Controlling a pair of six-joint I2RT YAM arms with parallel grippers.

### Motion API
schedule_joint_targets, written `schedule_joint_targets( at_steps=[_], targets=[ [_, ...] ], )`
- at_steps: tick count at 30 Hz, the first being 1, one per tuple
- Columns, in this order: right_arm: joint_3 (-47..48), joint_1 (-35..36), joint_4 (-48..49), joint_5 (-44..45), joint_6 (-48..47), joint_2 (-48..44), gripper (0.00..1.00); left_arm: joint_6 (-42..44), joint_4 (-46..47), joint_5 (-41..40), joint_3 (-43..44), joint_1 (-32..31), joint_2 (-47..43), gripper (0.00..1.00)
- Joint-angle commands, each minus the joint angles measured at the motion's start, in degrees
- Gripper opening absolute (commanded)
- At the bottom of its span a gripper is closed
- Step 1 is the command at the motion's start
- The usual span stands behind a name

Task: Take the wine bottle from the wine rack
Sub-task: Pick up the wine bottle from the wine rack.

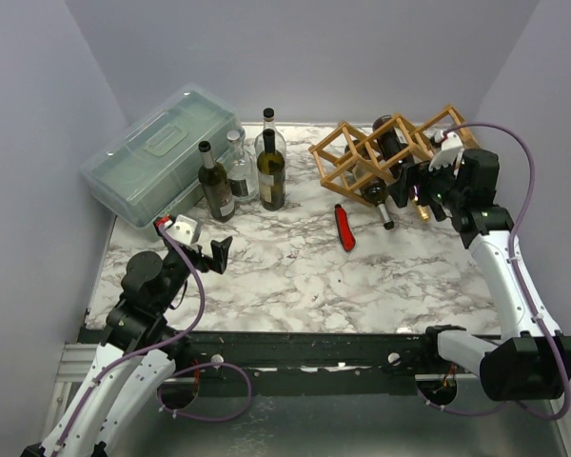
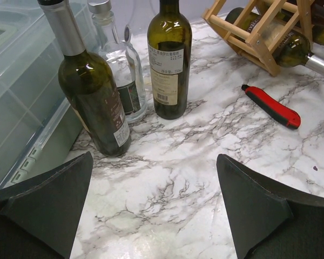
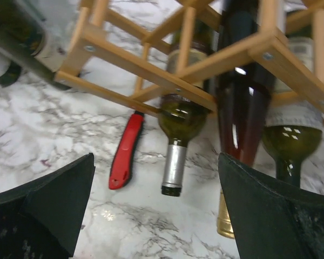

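The robot's right gripper should next close on the dark red bottle's neck [image 1: 415, 190] [image 3: 237, 151], just above that bottle's gold cap, between the two green bottles.
The light wooden wine rack [image 1: 347, 143] stands at the back right of the marble table, with three bottles lying in its cells. In the right wrist view, a green wine bottle with a silver neck [image 3: 174, 162] pokes out of the rack [image 3: 140, 67] toward me. Right of it lie a dark red bottle with a gold cap [image 3: 242, 108] and another green one [image 3: 291, 137]. My right gripper [image 3: 156, 210] is open just in front of the silver neck and touches nothing. My left gripper [image 2: 154, 205] hangs open over bare marble at the near left [image 1: 209, 255].
Four bottles stand at the back left: two dark green [image 2: 94, 102] [image 2: 170, 59] and two clear [image 2: 121, 70]. Beside them is a translucent lidded plastic box [image 1: 157, 152]. A red utility knife [image 1: 344, 228] lies on the marble in front of the rack.
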Motion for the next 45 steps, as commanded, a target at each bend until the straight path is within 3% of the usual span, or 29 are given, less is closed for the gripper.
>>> schedule_joint_targets(
  at_steps=[1, 6, 14, 26, 39, 45],
  targets=[
    [-5.3, -0.7, 8.6, 15.3, 6.6, -2.3, 0.99, -0.2, 0.9, 1.3, -0.6, 0.4, -0.6, 0.99],
    [-12.3, -0.7, 17.3, 20.8, 5.8, -1.8, 0.99, -0.2, 0.9, 1.3, -0.6, 0.4, -0.3, 0.99],
    [-22.3, -1.0, 34.2, 19.5, 1.7, 0.1, 0.94, -0.1, 0.9, 1.3, -0.8, 0.4, -0.5, 0.99],
    [-19.0, -3.2, 34.5, 13.9, 1.9, 6.2, 0.84, 0.0, 1.0, 1.3, -0.8, 0.4, -1.1, 0.99],
    [-18.5, -3.7, 35.1, 13.7, 0.8, 11.1, 0.79, 0.0, 1.0, 1.3, -0.8, 0.4, -1.1, 0.99],
    [-17.7, -3.8, 35.3, 13.3, 0.5, 12.4, 0.72, 0.0, 1.0, 1.3, -0.8, 0.4, -0.8, 0.99]
  ],
)
